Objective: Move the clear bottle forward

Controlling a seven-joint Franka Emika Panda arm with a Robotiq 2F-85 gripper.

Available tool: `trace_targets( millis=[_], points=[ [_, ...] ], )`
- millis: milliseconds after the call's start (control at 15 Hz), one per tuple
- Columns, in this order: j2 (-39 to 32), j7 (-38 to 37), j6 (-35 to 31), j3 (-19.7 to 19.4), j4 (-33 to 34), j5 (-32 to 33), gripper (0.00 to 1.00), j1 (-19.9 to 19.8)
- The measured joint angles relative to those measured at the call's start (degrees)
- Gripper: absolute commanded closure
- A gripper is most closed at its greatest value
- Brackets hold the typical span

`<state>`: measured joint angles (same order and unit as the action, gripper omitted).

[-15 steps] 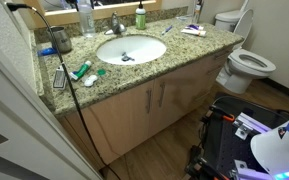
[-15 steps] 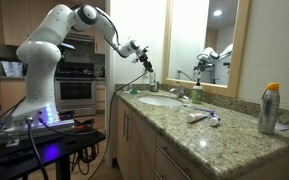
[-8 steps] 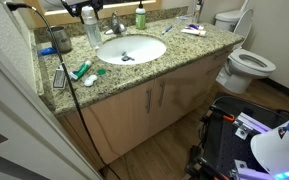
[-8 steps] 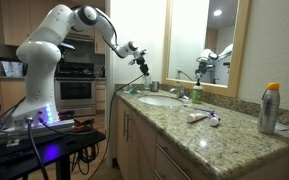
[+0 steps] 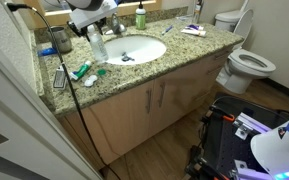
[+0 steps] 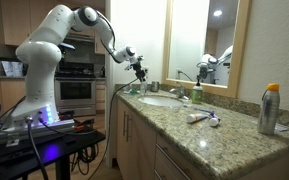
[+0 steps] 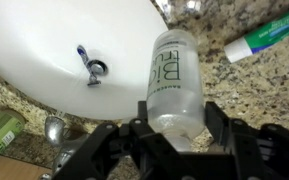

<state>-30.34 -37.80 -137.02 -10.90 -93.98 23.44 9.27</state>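
Note:
The clear bottle will go down from my gripper onto the granite [image 5: 93,65] [image 7: 207,28] between the toothpaste tube and the sink.
The clear bottle [image 5: 96,42] is tall, slim and translucent. It hangs upright in my gripper [image 5: 90,20] over the granite counter, at the left rim of the sink [image 5: 154,48]. In the wrist view the bottle [image 7: 174,75] runs away from the camera between the two black fingers [image 7: 144,122], and my gripper [image 7: 179,125] is shut on its upper part. In an exterior view the gripper [image 6: 137,68] holds it at the counter's near end. I cannot tell whether the bottle's base touches the counter.
A green bottle [image 5: 140,15] and the faucet [image 5: 116,22] stand behind the sink. A toothpaste tube [image 5: 84,70] and a silver metal cup [image 5: 61,40] are left of the sink. A toilet [image 5: 246,65] stands beside the counter. A spray can [image 6: 270,108] stands on the counter.
My gripper has carried the clear bottle from the back of the counter toward the front, and it is now beside the sink's left rim.

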Motion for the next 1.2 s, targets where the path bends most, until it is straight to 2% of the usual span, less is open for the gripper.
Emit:
trace_targets(
  millis=[267,600,800,933,1000,1133,1200],
  points=[
    [1.83,3.48,-0.64,1.13,-2.50,-1.22,0.66,-0.03],
    [4.28,9.56,-1.92,3.60,-5.49,-7.91,0.66,-0.45],
    [4.66,10.43,-2.01,3.82,-5.92,-9.86,0.66,-0.59],
    [4.66,10.44,-2.31,3.81,-5.92,-10.49,0.16,-0.90],
    [4.65,10.43,-2.42,3.74,-5.92,-10.50,0.14,-1.03],
    [4.68,10.38,-2.51,3.61,-5.91,-10.48,0.01,-1.21],
    [4.70,10.38,-2.52,3.52,-5.91,-10.46,0.00,-1.21]
  ],
)
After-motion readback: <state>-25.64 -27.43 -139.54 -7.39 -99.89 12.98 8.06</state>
